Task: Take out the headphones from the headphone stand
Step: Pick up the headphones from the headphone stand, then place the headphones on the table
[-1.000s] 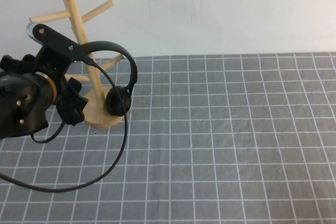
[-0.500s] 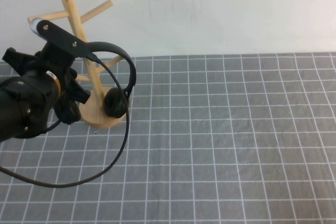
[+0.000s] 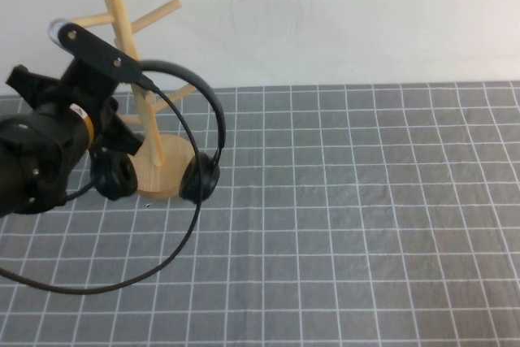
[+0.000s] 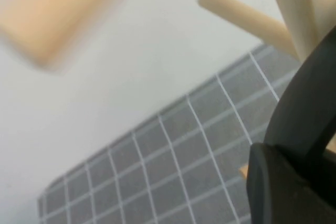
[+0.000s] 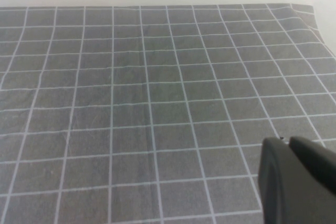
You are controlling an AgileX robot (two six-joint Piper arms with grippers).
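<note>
The grey gridded mat (image 3: 184, 274) is in front of the stand's round base. My left gripper needs to let go of the black headphones there.
The black headphones (image 3: 213, 115) hang from my left gripper (image 3: 136, 76), which is shut on the top of the thin headband, close against the wooden headphone stand (image 3: 130, 54). One ear cup (image 3: 201, 178) hangs at the right of the stand's round base (image 3: 166, 170), the other ear cup (image 3: 114, 175) at its left. The headband arches in front of the slanted pole and a lower peg. In the left wrist view a dark finger (image 4: 294, 182) fills the corner, beside pegs of the stand (image 4: 247, 19). My right gripper (image 5: 287, 153) is shut, empty, low over the mat.
A grey gridded mat (image 3: 366, 217) covers the table up to the white back wall. My left arm's black cable (image 3: 162, 262) loops over the mat in front of the stand. The mat also shows in the right wrist view (image 5: 147, 87).
The headphones have swung: the right ear cup moved right and lower, and the left ear cup now shows left of the base. My left gripper shifted slightly up and right.
</note>
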